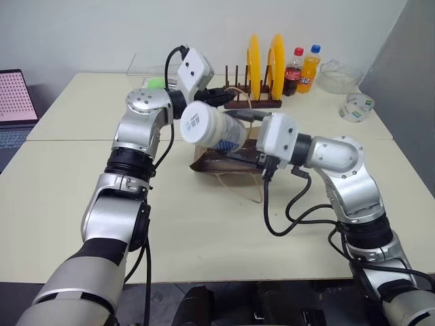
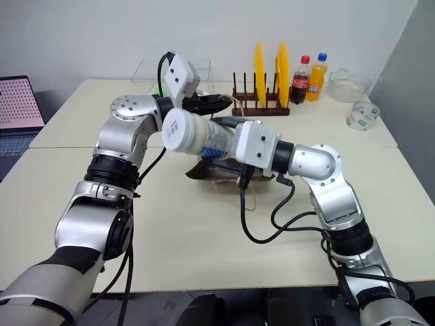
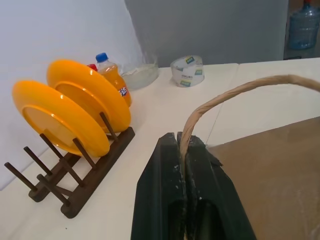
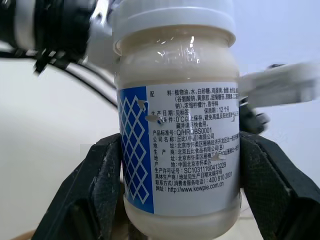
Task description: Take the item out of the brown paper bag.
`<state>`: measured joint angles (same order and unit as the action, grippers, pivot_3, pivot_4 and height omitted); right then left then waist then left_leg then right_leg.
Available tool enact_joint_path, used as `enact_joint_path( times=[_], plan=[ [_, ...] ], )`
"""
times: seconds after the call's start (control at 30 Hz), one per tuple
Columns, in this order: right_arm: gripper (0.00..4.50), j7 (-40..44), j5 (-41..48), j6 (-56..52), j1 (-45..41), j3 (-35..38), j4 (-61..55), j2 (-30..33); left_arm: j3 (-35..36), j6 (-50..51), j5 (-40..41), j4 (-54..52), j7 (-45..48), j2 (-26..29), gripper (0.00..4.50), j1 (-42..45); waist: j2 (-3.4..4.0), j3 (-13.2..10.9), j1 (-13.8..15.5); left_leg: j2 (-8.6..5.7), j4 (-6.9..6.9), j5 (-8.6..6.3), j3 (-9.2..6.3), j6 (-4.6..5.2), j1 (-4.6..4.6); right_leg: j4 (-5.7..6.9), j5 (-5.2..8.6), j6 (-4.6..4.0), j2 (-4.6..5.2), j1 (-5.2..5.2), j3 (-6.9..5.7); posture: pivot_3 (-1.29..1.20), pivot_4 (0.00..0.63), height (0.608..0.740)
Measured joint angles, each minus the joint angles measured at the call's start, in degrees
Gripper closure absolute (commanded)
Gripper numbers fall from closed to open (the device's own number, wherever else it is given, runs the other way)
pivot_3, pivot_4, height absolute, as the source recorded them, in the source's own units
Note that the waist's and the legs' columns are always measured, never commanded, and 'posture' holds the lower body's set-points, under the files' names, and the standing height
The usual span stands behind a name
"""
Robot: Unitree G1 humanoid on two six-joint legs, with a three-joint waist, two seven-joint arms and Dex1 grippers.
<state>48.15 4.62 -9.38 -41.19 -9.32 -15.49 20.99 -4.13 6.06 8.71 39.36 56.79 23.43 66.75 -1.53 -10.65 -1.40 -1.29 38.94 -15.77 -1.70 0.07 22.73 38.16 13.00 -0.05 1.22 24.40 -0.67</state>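
Next, I let go of the jar with my right gripper on the table [image 1: 325,179] beside the bag, in front of the tape roll.
The item [image 1: 212,126] is a small jar with a white lid, pale contents and a blue-and-white label. My right gripper [image 4: 180,150] is shut on it, one black finger on each side, and holds it on its side in the air above the brown paper bag [image 1: 224,161]. The bag stands open on the table, with one tan string handle [image 1: 239,185] trailing toward the front. My left gripper [image 3: 181,145] is shut on the bag's other string handle [image 3: 235,92] and is raised behind the jar, in front of the plate rack.
A wooden rack with two orange plates [image 1: 262,68] stands behind the bag. A cola bottle [image 1: 293,71], an orange soda bottle [image 1: 309,68] and a glass bowl [image 1: 336,78] are beside it. A tape roll [image 1: 357,106] lies at the right. A laptop [image 1: 13,95] is at far left.
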Motion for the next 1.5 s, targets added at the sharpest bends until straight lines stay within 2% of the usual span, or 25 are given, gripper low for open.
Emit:
enact_joint_path(
  times=[0.13,0.23,0.3,0.4,0.53,0.8,1.0,1.03,1.1,1.33,1.5],
  plan=[
    [1.47,-6.8,1.2,0.0,-2.8,6.8,0.4,-0.1,0.0,-0.2,-0.7,0.9,0.0,-0.3,4.5,0.1,0.02,0.0,0.1,0.0,0.0,0.0,0.01,0.0,0.02,-0.01,0.0,0.0,0.01,0.01,0.0,0.0,0.15,0.74],
    [1.47,-10.2,-1.2,1.0,-3.1,11.7,2.5,7.1,0.0,-0.2,-0.9,1.0,0.0,-0.6,4.5,0.1,0.01,0.0,0.7,-0.04,0.0,-0.01,0.03,0.01,0.03,-0.07,0.0,0.0,0.04,-0.02,0.0,0.0,0.15,0.74],
    [1.47,-11.1,-4.4,2.3,0.2,14.4,6.5,13.5,0.0,-0.3,-1.0,1.0,0.0,-0.2,4.5,0.1,0.01,0.0,1.3,-0.06,-0.01,-0.02,0.1,0.03,0.03,-0.12,0.0,0.01,0.05,-0.04,0.02,0.0,0.15,0.74],
    [1.47,-10.4,-9.1,3.3,6.7,13.8,13.0,20.6,0.0,-0.3,-1.0,1.0,0.0,-0.1,4.5,0.1,0.01,0.0,1.3,-0.03,-0.02,-0.02,0.22,0.05,0.03,-0.1,0.0,0.01,0.05,-0.03,0.07,0.0,0.15,0.74],
    [1.47,-6.3,-13.4,2.6,11.4,8.5,19.3,26.1,0.0,-0.3,-1.1,1.0,0.0,-0.6,4.5,0.1,0.13,-0.1,0.7,0.03,-0.04,-0.02,0.29,0.06,-0.02,-0.04,0.0,0.01,0.0,0.0,0.13,0.0,0.15,0.74],
    [1.47,-0.6,-21.1,2.8,10.9,-1.8,28.7,28.6,-0.1,-0.3,-1.1,0.9,0.1,-1.0,4.5,0.2,0.13,-0.1,-0.1,0.04,-0.04,-0.01,0.27,0.04,-0.02,-0.05,0.01,0.02,-0.04,0.0,0.12,0.0,0.15,0.74],
    [1.47,3.6,-21.8,3.0,8.1,-3.6,30.8,29.2,-0.1,-0.3,-1.1,0.8,0.2,-0.9,4.5,0.2,0.13,-0.1,-0.1,0.03,-0.02,0.0,0.25,0.02,-0.03,-0.06,0.0,0.02,-0.02,-0.02,0.11,0.0,0.15,0.74],
    [0.74,4.1,-21.9,3.1,7.7,-3.8,31.2,29.2,-0.1,-0.3,-1.1,0.7,0.2,-0.9,4.5,0.1,0.13,-0.1,-0.1,0.03,-0.02,0.0,0.25,0.02,-0.03,-0.06,0.0,0.02,-0.02,-0.02,0.11,0.0,0.15,0.74],
    [0.12,4.9,-21.9,3.3,7.3,-4.2,31.9,29.2,-0.1,-0.3,-1.1,0.6,0.2,-0.9,4.5,0.1,0.13,-0.1,-0.1,0.03,-0.02,0.0,0.24,0.01,-0.03,-0.06,0.0,0.02,-0.02,-0.03,0.1,0.0,0.15,0.74],
    [0.03,7.1,-20.2,3.3,7.6,-3.5,30.7,29.6,-0.1,-0.2,-1.1,0.0,0.2,-0.9,4.5,0.1,0.13,-0.1,0.0,0.03,-0.02,0.02,0.24,-0.01,-0.03,-0.06,0.0,0.02,-0.01,-0.03,0.1,0.0,0.15,0.74],
    [0.03,9.4,-14.5,-2.0,11.7,3.0,21.1,33.2,-0.1,-0.3,-1.1,-0.1,0.1,-0.9,4.5,0.1,0.13,-0.1,0.2,0.02,-0.01,0.01,0.22,0.0,-0.02,-0.06,0.0,0.03,0.02,-0.03,0.09,0.0,0.15,0.74]
  ],
)
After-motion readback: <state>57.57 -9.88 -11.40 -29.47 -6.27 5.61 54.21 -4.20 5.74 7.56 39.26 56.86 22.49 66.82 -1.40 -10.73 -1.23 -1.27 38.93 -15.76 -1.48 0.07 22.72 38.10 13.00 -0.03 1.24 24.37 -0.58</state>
